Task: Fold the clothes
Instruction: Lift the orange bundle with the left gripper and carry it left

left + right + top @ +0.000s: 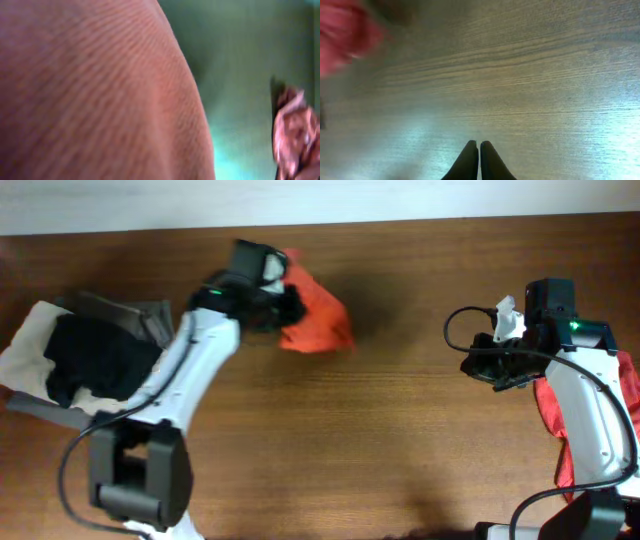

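Next, my left gripper lets go of the orange-red garment on top of the black garment (82,338) that tops the pile.
An orange-red garment (318,318) is bunched up at the back middle of the wooden table (380,450). My left gripper (288,306) is pushed into its left side and looks shut on it. In the left wrist view the cloth (100,90) fills most of the picture and hides the fingers. A second red garment (552,408) lies at the right edge, partly under my right arm. My right gripper (470,366) hovers left of it over bare wood, shut and empty, its fingertips (470,150) touching. A blurred red cloth (342,35) shows at the top left of the right wrist view.
At the left edge sits a pile of a black garment (95,358) on beige cloth (30,340) and grey cloth (135,315). A pale strip (320,200) runs along the table's back edge.
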Controlling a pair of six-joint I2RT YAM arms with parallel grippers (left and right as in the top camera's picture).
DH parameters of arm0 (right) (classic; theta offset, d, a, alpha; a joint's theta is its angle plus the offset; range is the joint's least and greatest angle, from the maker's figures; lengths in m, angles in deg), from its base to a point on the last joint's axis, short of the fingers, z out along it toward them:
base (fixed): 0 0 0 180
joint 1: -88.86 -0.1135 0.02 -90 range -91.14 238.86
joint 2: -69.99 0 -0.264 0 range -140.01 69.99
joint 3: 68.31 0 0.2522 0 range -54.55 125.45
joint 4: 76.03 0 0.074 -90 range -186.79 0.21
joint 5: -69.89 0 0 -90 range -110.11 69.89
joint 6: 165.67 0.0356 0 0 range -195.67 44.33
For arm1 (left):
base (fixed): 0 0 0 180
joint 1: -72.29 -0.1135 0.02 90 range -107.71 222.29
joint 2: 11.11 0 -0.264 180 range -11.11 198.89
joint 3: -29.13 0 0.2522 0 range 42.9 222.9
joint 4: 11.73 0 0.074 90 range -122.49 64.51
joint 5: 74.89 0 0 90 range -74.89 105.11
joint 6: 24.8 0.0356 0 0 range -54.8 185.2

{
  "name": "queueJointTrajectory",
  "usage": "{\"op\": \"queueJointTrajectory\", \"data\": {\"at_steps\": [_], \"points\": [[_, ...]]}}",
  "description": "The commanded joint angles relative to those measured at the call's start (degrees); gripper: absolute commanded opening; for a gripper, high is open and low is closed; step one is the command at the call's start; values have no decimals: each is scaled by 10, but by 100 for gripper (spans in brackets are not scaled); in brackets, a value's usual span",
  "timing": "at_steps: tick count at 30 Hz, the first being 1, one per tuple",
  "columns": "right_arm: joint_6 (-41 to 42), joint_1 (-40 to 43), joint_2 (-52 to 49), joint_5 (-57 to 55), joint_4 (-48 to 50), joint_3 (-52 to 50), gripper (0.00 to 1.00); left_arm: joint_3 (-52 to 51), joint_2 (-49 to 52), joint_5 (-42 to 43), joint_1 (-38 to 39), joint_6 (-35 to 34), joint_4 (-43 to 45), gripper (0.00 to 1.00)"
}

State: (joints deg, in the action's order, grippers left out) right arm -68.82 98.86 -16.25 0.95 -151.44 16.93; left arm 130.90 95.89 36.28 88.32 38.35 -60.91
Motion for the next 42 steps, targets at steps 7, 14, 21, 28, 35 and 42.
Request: {"op": "queueJointTrajectory", "data": {"at_steps": [7,14,21,28,35,42], "points": [[-4,2,7,12,-10,9,8,2,-113,-3,-207,10,37,0],[-4,2,7,12,-10,9,9,2,-129,35,-343,37,44,0],[-4,2,7,12,-14,9,9,2,-129,35,-449,69,-68,0],[-4,2,7,12,-17,9,9,-3,-126,17,-544,136,-116,0],[12,2,7,17,-10,9,9,-52,-105,28,-566,179,-101,0],[16,2,7,23,-16,9,8,-42,-113,73,-555,210,-40,0]]}}
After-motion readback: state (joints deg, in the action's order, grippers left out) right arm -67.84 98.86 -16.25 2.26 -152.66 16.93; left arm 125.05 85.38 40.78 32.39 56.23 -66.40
